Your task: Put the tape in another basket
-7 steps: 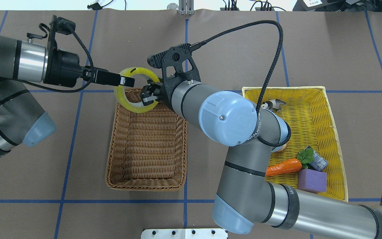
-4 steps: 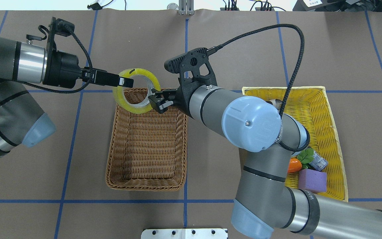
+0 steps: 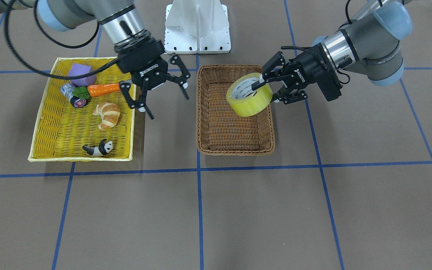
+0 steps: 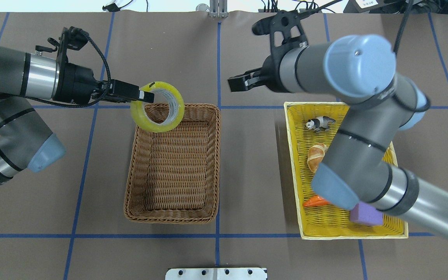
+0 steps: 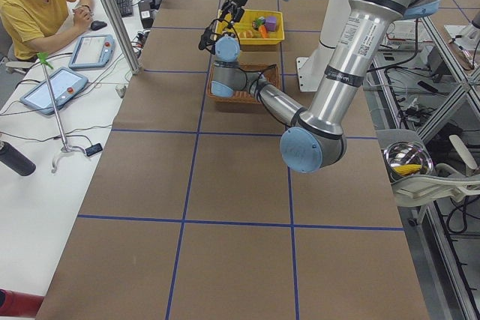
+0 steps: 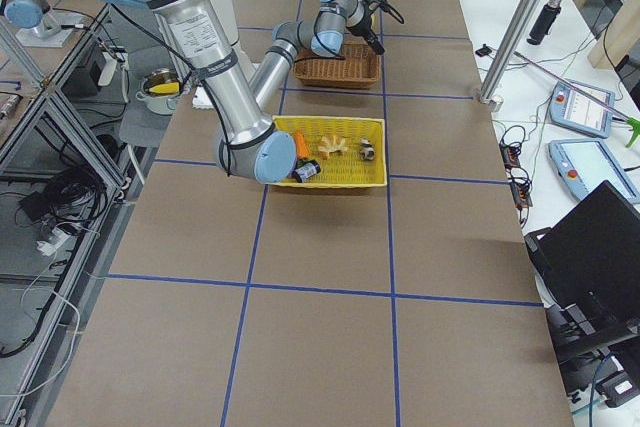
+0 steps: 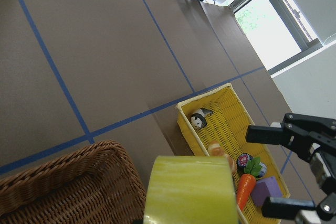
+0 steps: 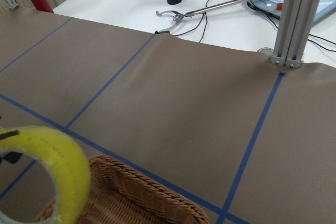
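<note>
The robot's left gripper should release the tape inside the brown wicker basket (image 3: 223, 105), close to the side that faces the yellow basket.
The tape (image 4: 158, 107), a wide yellow roll with a white printed core, hangs tilted over the far left corner of the brown wicker basket (image 4: 173, 167). My left gripper (image 4: 146, 95) is shut on the roll's wall, one finger inside the core and one outside, as the front view shows (image 3: 266, 90). The tape (image 3: 249, 99) is held above the basket (image 3: 234, 131), not resting in it. My right gripper (image 3: 169, 106) is open wide and empty, over the table between the two baskets. It also shows overhead (image 4: 236, 83). The tape fills the bottom of the left wrist view (image 7: 191, 190).
The yellow woven basket (image 4: 371, 109) on the right holds a panda figure (image 4: 319, 123), a croissant (image 4: 316, 154), a carrot (image 3: 103, 89), a purple block (image 4: 366, 214) and a small can (image 3: 74, 98). My right arm crosses over it. A white mount plate (image 3: 197, 26) sits at the robot's base.
My right gripper has come off the tape, opened, and drawn back to the right and farther away. The left gripper keeps the tape, almost still over the basket's corner.
</note>
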`<move>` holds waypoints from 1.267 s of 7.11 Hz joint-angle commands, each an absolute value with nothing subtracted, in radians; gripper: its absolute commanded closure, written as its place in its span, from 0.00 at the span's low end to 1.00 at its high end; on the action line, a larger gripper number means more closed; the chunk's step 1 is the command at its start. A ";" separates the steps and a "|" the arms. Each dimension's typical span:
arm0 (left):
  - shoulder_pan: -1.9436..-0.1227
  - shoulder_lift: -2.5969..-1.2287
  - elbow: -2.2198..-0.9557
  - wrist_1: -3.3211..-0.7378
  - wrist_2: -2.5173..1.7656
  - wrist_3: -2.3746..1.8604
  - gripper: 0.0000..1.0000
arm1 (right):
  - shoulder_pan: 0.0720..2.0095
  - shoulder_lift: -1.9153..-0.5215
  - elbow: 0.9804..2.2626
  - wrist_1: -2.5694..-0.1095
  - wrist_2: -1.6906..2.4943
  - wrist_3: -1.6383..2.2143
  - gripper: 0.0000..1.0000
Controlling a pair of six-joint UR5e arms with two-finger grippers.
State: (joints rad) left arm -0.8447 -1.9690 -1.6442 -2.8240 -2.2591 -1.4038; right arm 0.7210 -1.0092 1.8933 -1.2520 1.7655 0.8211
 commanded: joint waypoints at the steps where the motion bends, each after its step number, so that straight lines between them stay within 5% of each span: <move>1: -0.807 -1.961 -1.643 -2.830 -2.187 -1.587 1.00 | 0.962 -1.067 1.830 -1.397 2.091 0.787 0.00; 5: -0.585 -1.918 -1.579 -2.913 -1.878 -1.586 1.00 | 1.317 -1.253 1.688 -1.509 2.321 0.265 0.00; 9: -0.496 -1.914 -1.542 -2.919 -1.781 -1.583 1.00 | 1.495 -1.489 1.686 -1.513 2.325 -0.016 0.00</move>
